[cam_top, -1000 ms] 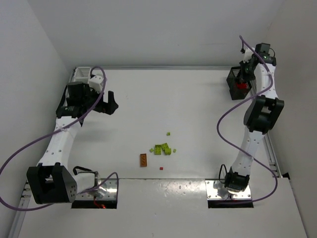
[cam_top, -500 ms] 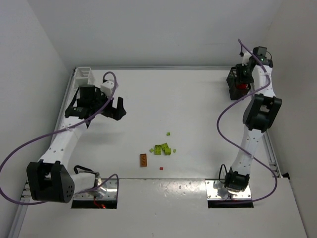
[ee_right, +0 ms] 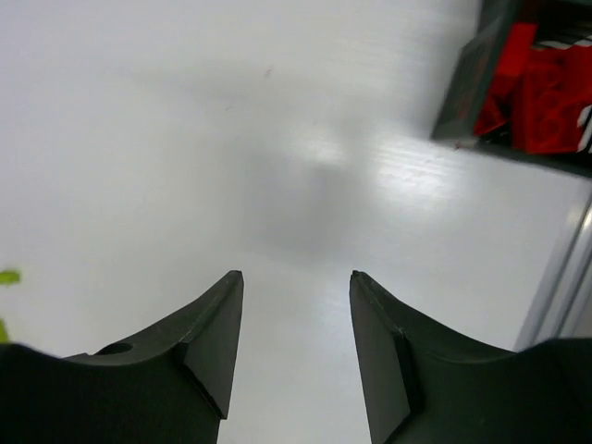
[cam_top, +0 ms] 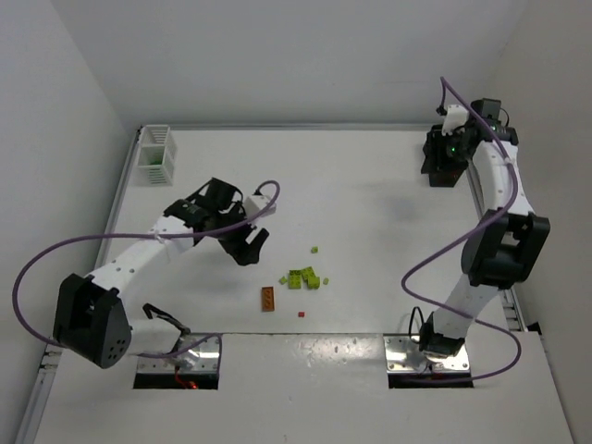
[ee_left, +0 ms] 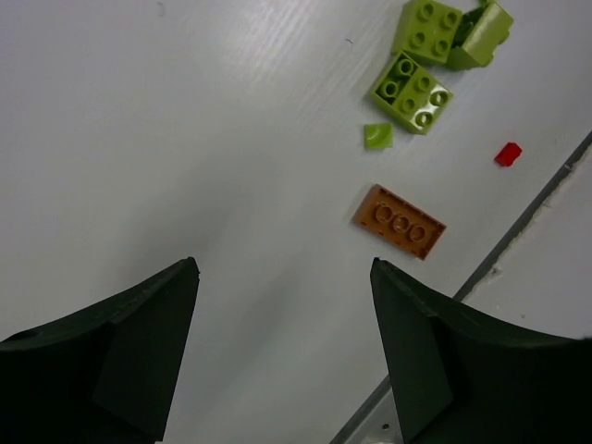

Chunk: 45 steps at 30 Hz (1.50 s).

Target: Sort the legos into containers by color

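The orange brick (cam_top: 267, 298) (ee_left: 400, 221) beside the lime cluster is next for my left gripper to go to and grab there.
Loose legos lie in the middle of the table: a lime cluster (cam_top: 301, 277), a tiny lime piece (cam_top: 314, 250), an orange brick (cam_top: 267, 298) and a small red piece (cam_top: 301, 314). My left gripper (cam_top: 248, 242) hovers open just left of them. Its wrist view shows the orange brick (ee_left: 398, 222), lime bricks (ee_left: 413, 92) and the red piece (ee_left: 508, 154) ahead of the empty left gripper (ee_left: 285, 268). The white container (cam_top: 155, 155) stands at the far left. At the far right my right gripper (cam_top: 450, 148) hangs open and empty beside the black container (cam_top: 435, 171), which holds red bricks (ee_right: 546, 92).
White walls close in the table on the left, back and right. A metal rail (cam_top: 507, 277) runs along the right edge. Purple cables loop from both arms. The arm bases sit on plates (cam_top: 180, 356) at the near edge.
The left arm swung from the white container toward the brick pile, its jaws narrowing slightly. The right gripper opened at the black container and shifted a little.
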Each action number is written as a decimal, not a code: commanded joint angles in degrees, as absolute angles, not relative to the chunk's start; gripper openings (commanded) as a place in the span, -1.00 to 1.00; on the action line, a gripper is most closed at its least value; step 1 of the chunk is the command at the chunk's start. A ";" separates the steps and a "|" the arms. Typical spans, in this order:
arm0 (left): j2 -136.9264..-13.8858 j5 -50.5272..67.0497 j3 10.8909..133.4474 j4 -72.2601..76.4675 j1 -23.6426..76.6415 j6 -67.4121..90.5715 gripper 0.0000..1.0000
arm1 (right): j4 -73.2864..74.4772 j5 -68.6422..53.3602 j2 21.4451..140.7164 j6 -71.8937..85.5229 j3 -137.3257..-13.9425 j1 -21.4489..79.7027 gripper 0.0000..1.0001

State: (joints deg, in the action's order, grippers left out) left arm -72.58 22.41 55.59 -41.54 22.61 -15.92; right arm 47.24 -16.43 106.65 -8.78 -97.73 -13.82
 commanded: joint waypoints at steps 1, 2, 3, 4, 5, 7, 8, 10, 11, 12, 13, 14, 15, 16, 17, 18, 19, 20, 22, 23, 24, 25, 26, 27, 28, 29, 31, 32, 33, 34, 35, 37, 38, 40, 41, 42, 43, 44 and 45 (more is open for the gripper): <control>-75.14 17.42 55.63 -43.51 28.64 -11.79 0.62 | 44.74 -21.27 99.86 -7.38 -90.37 -12.74 0.00; -77.15 17.40 55.63 -42.98 29.87 -10.21 0.62 | 44.04 -21.27 98.71 -7.38 -89.13 -12.14 0.00; -78.30 17.40 55.63 -42.98 31.97 -7.32 0.62 | 44.03 -21.27 97.74 -7.38 -87.47 -12.13 0.00; -79.18 17.40 55.63 -42.46 33.12 -5.55 0.62 | 43.51 -21.27 96.34 -7.38 -86.84 -12.13 0.00; -80.76 15.49 55.63 -42.45 34.00 -4.49 0.62 | 43.51 -21.27 95.81 -7.38 -86.31 -12.13 0.00; -82.78 14.95 56.25 -42.45 36.02 -2.65 0.62 | 44.03 -21.27 95.28 -7.38 -85.79 -12.13 0.00; -84.79 13.72 57.12 -42.97 36.82 -1.85 0.62 | 44.03 -21.27 95.27 -7.38 -85.78 -12.13 0.00; -87.00 13.71 58.61 -44.38 37.52 -1.24 0.62 | 44.56 -21.27 95.27 -7.38 -85.78 -12.13 0.03; -87.97 13.71 59.14 -45.43 38.31 -0.45 0.68 | 44.56 -21.27 95.27 -7.38 -85.78 -12.13 0.03; -89.46 13.71 59.15 -45.44 38.84 0.17 0.71 | 44.56 -21.27 95.27 -7.38 -85.78 -12.13 0.03; -89.99 13.71 59.15 -45.44 38.85 0.18 0.93 | 44.56 -21.27 94.75 -7.38 -85.78 -12.13 0.03; -90.00 13.71 59.15 -45.44 40.33 0.87 0.97 | 44.56 -21.27 94.75 -7.38 -85.26 -12.13 0.03; -91.31 13.01 59.15 -45.44 40.95 1.40 0.97 | 44.56 -21.27 94.75 -7.38 -85.25 -12.13 0.03; -91.93 13.01 59.67 -45.44 41.48 1.41 0.99 | 44.56 -21.27 94.75 -7.38 -85.25 -12.13 0.03; -92.46 13.01 59.68 -45.44 42.01 1.41 0.99 | 43.95 -21.27 94.75 -7.38 -84.64 -12.13 0.03; -93.59 13.70 59.68 -45.44 42.88 1.41 0.99 | 43.95 -21.27 94.75 -7.38 -84.64 -12.13 0.03; -93.60 13.71 59.68 -45.44 42.89 1.41 0.99 | 43.95 -21.27 94.75 -7.38 -84.64 -12.13 0.03; -94.47 13.71 59.68 -45.44 43.67 1.41 0.99 | 43.95 -21.27 95.27 -7.38 -84.64 -12.13 0.03; -95.09 14.24 59.68 -45.44 44.20 1.41 0.99 | 43.95 -21.27 95.27 -7.38 -84.64 -12.13 0.03; -95.10 14.24 59.68 -45.44 44.21 1.41 0.99 | 43.95 -21.27 95.27 -7.38 -84.64 -12.13 0.03; -95.62 14.24 59.68 -45.44 44.21 1.41 0.99 | 43.95 -21.27 95.27 -7.38 -84.64 -12.13 0.03; -95.62 14.24 59.16 -45.44 44.21 1.41 0.99 | 43.95 -21.27 95.27 -7.90 -84.64 -12.13 0.03; -95.62 14.24 59.15 -44.83 44.21 1.41 0.99 | 43.95 -21.27 95.27 -7.91 -84.64 -12.13 0.03; -96.23 14.24 58.63 -44.82 44.21 1.41 0.99 | 43.42 -21.27 95.27 -7.91 -84.64 -12.13 0.03; -96.24 14.24 58.62 -44.82 44.21 1.41 0.91 | 43.42 -21.27 95.27 -7.91 -84.64 -12.13 0.03; -96.94 14.24 58.62 -44.22 44.21 1.41 0.76 | 43.42 -21.27 95.27 -7.91 -84.64 -12.13 0.03; -97.55 13.54 58.62 -43.69 44.21 1.41 0.60 | 43.42 -21.27 95.27 -8.43 -84.64 -12.13 0.03; -98.17 13.54 57.93 -43.68 44.73 2.02 0.48 | 43.42 -21.27 95.27 -8.44 -84.64 -12.13 0.03; -98.70 13.01 57.92 -43.68 44.74 2.02 0.48 | 43.42 -21.27 95.27 -8.44 -84.12 -12.13 0.03; -99.22 13.01 57.92 -43.16 44.74 2.02 0.48 | 43.42 -21.27 95.27 -8.44 -84.11 -12.13 0.03; -99.23 13.01 57.92 -43.15 45.35 2.63 0.48 | 43.42 -21.27 95.27 -8.44 -84.11 -12.13 0.03; -99.75 11.87 57.39 -42.63 45.87 2.64 0.54 | 43.42 -21.27 95.27 -8.44 -84.11 -12.13 0.03; -99.76 11.87 57.39 -42.63 45.88 3.16 0.58 | 43.42 -21.27 95.80 -8.44 -84.11 -12.13 0.03; -100.28 11.87 57.39 -42.63 45.88 3.16 0.58 | 42.90 -21.27 95.80 -8.44 -84.11 -12.13 0.03; -100.28 11.87 57.39 -42.02 45.88 3.16 0.61 | 42.89 -21.27 95.80 -8.44 -84.11 -12.13 0.03; -100.28 11.26 57.39 -42.01 45.88 3.69 0.61 | 42.89 -21.27 95.80 -8.44 -84.11 -12.13 0.03; -100.98 11.25 57.39 -42.01 45.88 3.69 0.61 | 42.89 -21.27 95.80 -8.44 -84.11 -12.13 0.03; -101.51 11.25 57.39 -42.01 45.88 3.69 0.58 | 42.89 -21.27 95.80 -8.44 -84.11 -12.13 0.03; -101.51 11.25 57.39 -42.01 46.40 3.69 0.55 | 42.89 -21.27 95.80 -8.44 -84.11 -12.13 0.03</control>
State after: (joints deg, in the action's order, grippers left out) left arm -99.46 11.97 57.89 -43.70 45.36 3.03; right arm 45.04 -20.01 97.12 -7.79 -84.07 -12.01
